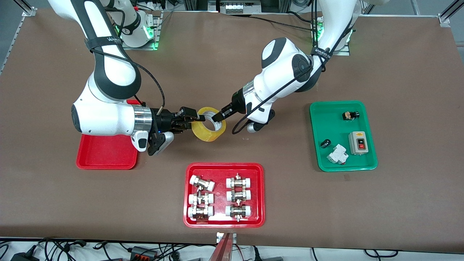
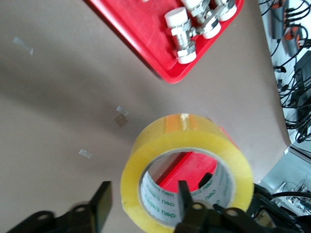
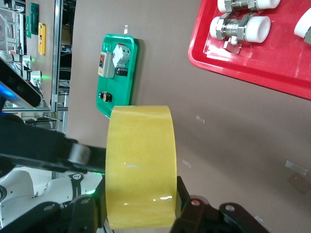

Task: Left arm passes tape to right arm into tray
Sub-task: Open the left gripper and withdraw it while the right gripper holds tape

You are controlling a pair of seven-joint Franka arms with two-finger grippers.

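Note:
The yellow tape roll will go down in the middle of the narrow red tray (image 1: 113, 133) from my right gripper.
The yellow tape roll (image 1: 207, 127) hangs in the air over the bare table between the two grippers, its white core facing the left arm. My right gripper (image 1: 195, 118) is shut on the tape across its width; in the right wrist view its fingers (image 3: 182, 200) press both flat sides of the tape (image 3: 140, 165). My left gripper (image 1: 218, 116) is open, with one finger inside the core and one outside the roll; the left wrist view shows gaps between its fingers (image 2: 101, 204) and the tape wall (image 2: 192, 138). The narrow red tray (image 1: 105, 154) lies under the right arm's wrist, partly hidden.
A wider red tray (image 1: 224, 166) with several metal fittings lies nearer to the front camera than the tape. A green tray (image 1: 342, 136) with a switch box and small parts sits toward the left arm's end of the table.

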